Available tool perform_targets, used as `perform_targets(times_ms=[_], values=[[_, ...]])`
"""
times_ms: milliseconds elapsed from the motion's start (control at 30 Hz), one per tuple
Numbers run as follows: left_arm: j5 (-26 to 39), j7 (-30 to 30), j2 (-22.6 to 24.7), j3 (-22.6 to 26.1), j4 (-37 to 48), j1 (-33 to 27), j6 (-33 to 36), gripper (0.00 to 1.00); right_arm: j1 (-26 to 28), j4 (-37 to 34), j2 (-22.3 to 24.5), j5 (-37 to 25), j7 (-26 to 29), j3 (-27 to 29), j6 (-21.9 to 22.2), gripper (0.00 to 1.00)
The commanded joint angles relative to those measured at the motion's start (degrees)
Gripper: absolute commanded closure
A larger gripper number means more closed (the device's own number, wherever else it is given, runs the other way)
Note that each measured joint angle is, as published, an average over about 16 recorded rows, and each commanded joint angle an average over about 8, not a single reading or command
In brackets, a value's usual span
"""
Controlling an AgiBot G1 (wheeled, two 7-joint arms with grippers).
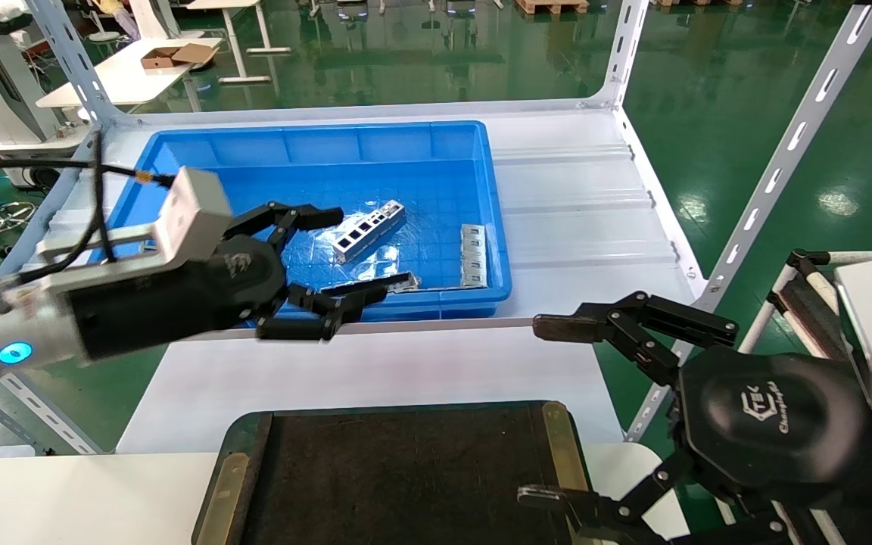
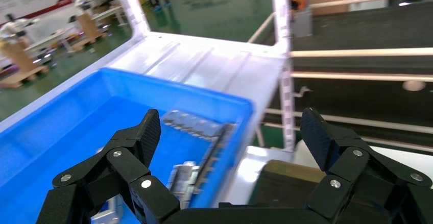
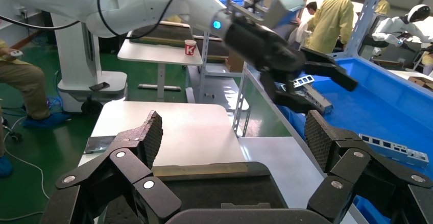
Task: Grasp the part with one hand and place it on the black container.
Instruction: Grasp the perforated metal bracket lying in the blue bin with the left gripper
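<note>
The robot's left gripper will next go to the slanted silver part in the blue bin and close across the part's middle [image 1: 369, 230], beside its square windows.
The part [image 1: 369, 229], a slim silver bar with square windows, lies slanted on the floor of the blue bin [image 1: 315, 147]. My left gripper [image 1: 341, 257] hovers open over the bin's front left, its fingers spread off to one side of the part and holding nothing. In the left wrist view the left gripper [image 2: 232, 132] is open wide above blurred metal pieces. The black container [image 1: 398, 473] lies at the near edge of the table. My right gripper [image 1: 549, 412] stands open beside the container's right corner. In the right wrist view the right gripper [image 3: 232, 132] is open and empty over the container [image 3: 214, 183].
A dark strip [image 1: 375, 284] lies against the bin's front wall. A wider grey stamped plate [image 1: 473, 256] sits at the bin's right side. White shelf posts [image 1: 777, 166] rise on the right. People in yellow [image 3: 332, 20] stand beyond the bin.
</note>
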Motion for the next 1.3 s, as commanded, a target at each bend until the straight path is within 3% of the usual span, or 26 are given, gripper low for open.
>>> perform_targets(times_ms=[33, 533, 1167, 1200, 1300], values=[[1.57, 0.15, 1.42, 0.63, 1.74, -1.09, -1.61, 0.00, 0.00, 0.00, 0.00, 0.00, 0.00, 0.00, 0.00, 0.00], [9.70, 5.19, 12.41, 3.75, 20.80, -9.53, -12.22, 0.00, 0.00, 0.00, 0.01, 0.01, -0.01, -0.01, 0.01, 0.00], [12.55, 14.54, 23.16, 4.38, 45.22, -18.47, -21.36, 0.01, 0.01, 0.00, 0.01, 0.02, -0.02, -0.03, 0.01, 0.00], [12.53, 14.94, 23.56, 4.35, 46.15, -18.75, -21.62, 0.08, 0.01, 0.00, 0.01, 0.02, -0.02, -0.03, 0.01, 0.05], [12.38, 16.03, 24.59, 4.21, 48.60, -19.48, -22.27, 0.46, 0.01, 0.00, 0.01, 0.02, -0.02, -0.03, 0.01, 0.42]])
